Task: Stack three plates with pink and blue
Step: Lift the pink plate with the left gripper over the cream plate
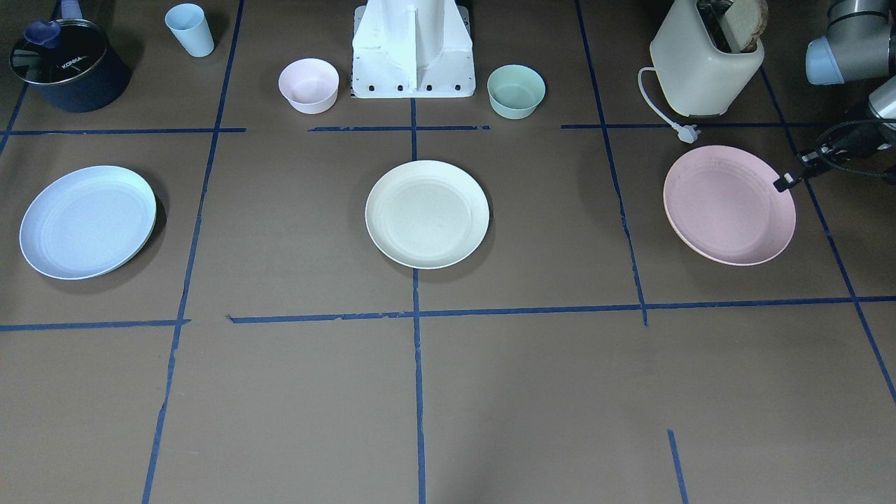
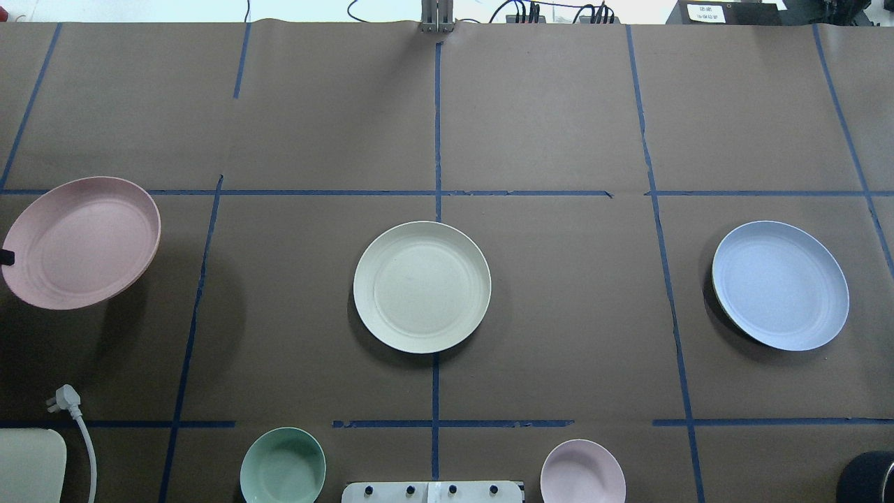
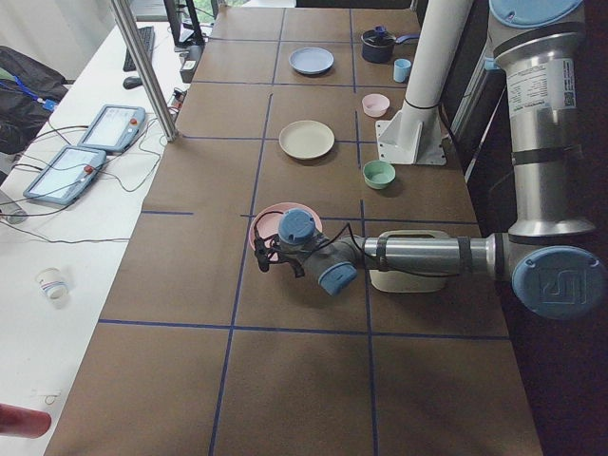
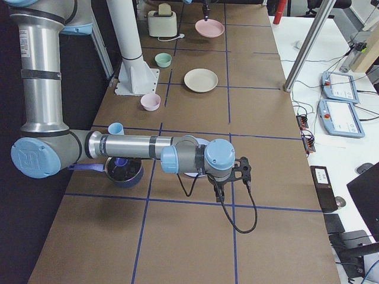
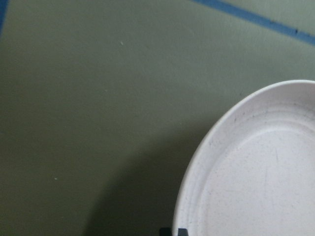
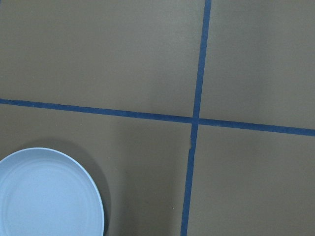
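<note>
Next, my left gripper sets the pale pink plate down and lets go of it on top of the cream-white plate (image 1: 428, 213) at the middle of the table.
The pale pink plate (image 1: 728, 205) is at the table's left end, raised and tilted above its shadow in the overhead view (image 2: 80, 241). My left gripper (image 1: 782, 184) is shut on its outer rim. The left wrist view shows the fingertips (image 5: 173, 231) on the rim of the plate (image 5: 256, 177). The cream-white plate (image 1: 427, 213) lies flat at the table's middle (image 2: 422, 286). The pale blue plate (image 1: 87, 220) lies at the right end (image 2: 780, 285). My right gripper (image 4: 244, 171) hovers beside the blue plate (image 6: 47, 194). It is open.
A cream toaster (image 1: 703, 63) with its plug (image 1: 689, 133) stands behind the pink plate. A small pink bowl (image 1: 309, 85) and a mint-green bowl (image 1: 516, 90) flank the white robot base (image 1: 413, 49). A dark pot (image 1: 66, 66) and a blue cup (image 1: 190, 29) stand behind the blue plate.
</note>
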You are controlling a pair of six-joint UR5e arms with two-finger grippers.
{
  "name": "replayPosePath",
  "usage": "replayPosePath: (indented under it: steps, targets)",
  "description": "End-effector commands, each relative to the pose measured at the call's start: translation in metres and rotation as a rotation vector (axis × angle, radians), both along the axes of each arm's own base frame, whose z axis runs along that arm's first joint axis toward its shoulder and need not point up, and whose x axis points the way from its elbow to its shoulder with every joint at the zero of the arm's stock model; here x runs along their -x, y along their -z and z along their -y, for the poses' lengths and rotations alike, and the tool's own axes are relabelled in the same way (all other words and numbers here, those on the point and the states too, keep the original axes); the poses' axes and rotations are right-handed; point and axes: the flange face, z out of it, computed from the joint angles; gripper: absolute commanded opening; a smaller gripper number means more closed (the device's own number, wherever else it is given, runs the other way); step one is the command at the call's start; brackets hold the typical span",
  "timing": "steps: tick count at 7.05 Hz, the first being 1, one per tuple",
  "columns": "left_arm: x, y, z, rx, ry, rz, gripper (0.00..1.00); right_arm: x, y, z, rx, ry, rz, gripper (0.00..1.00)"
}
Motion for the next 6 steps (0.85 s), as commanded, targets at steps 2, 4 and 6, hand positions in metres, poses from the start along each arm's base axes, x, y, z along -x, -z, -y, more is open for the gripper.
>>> replayPosePath:
  steps: [2,4,6]
  targets:
    - [-0.087,0.133,0.028,0.070,0.034,-0.121,0.00,0.025,0.008,0.004,0.047,-0.063,0.015,1.00]
    - [-0.175,0.211,0.015,0.163,0.074,-0.166,0.00,0.061,0.026,0.012,0.058,-0.115,0.048,1.00]
    - [-0.256,0.297,-0.022,0.146,0.117,-0.053,0.00,0.087,0.040,0.015,0.056,-0.146,0.079,1.00]
